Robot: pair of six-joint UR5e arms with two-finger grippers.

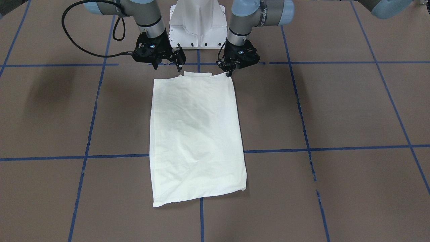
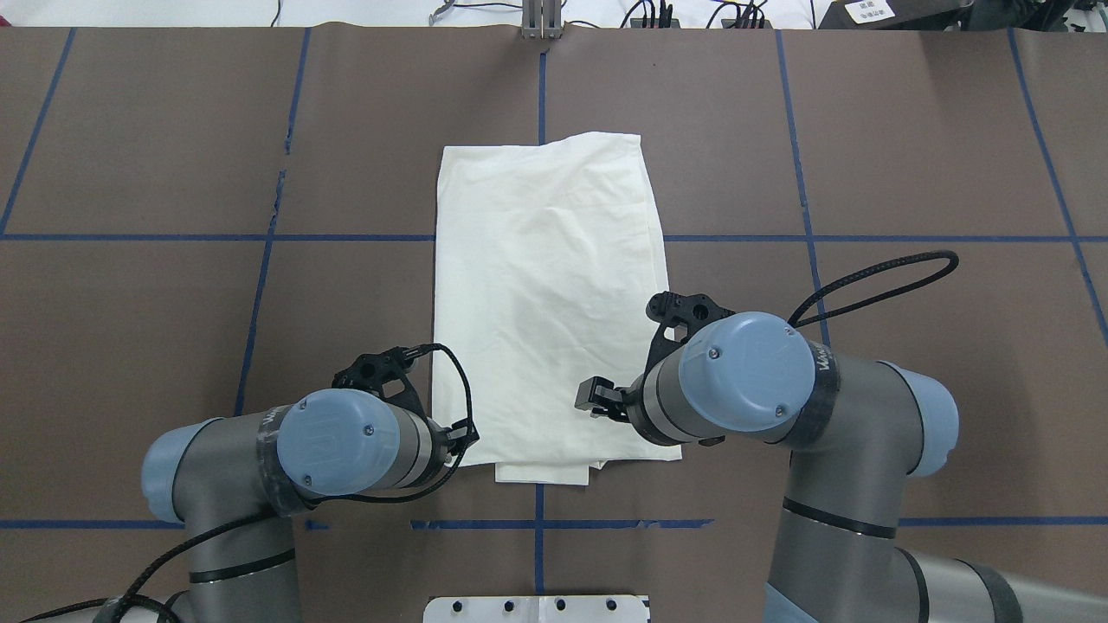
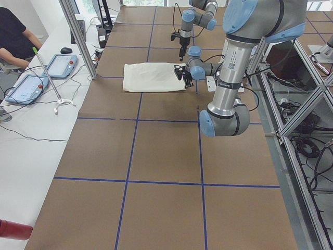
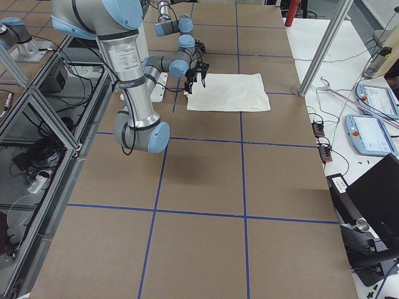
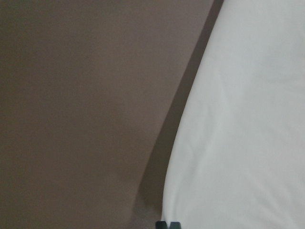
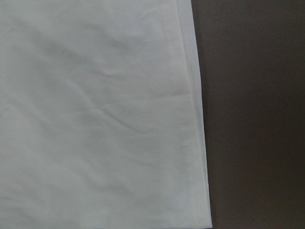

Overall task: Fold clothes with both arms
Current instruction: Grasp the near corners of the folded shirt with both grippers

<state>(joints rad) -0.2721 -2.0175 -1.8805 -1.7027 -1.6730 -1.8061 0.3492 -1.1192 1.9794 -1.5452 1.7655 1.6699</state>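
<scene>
Next, my right gripper grabs the near edge (image 1: 177, 78) of the cream T-shirt, between the small flap and the corner opposite my left gripper.
The cream T-shirt (image 1: 196, 137) lies folded into a long rectangle in the middle of the table, plain side up, with a small flap sticking out at the edge nearest the robot. My left gripper (image 1: 229, 73) is shut, its tips pinched on that edge's corner; in the left wrist view the closed tips (image 5: 167, 224) sit right at the cloth's (image 5: 248, 119) border. My right gripper (image 1: 167, 67) hovers open over the opposite near corner, fingers spread wide, holding nothing. The right wrist view shows the cloth (image 6: 95, 119), its hemmed edge and the brown table beside it.
The white pedestal base (image 1: 198, 23) stands just behind the shirt. Blue tape lines (image 1: 302, 149) grid the brown table. Teach pendants (image 4: 368, 131) and cables lie on the side bench, where a person (image 3: 13, 31) sits. A red bottle (image 4: 292, 9) stands at the far end.
</scene>
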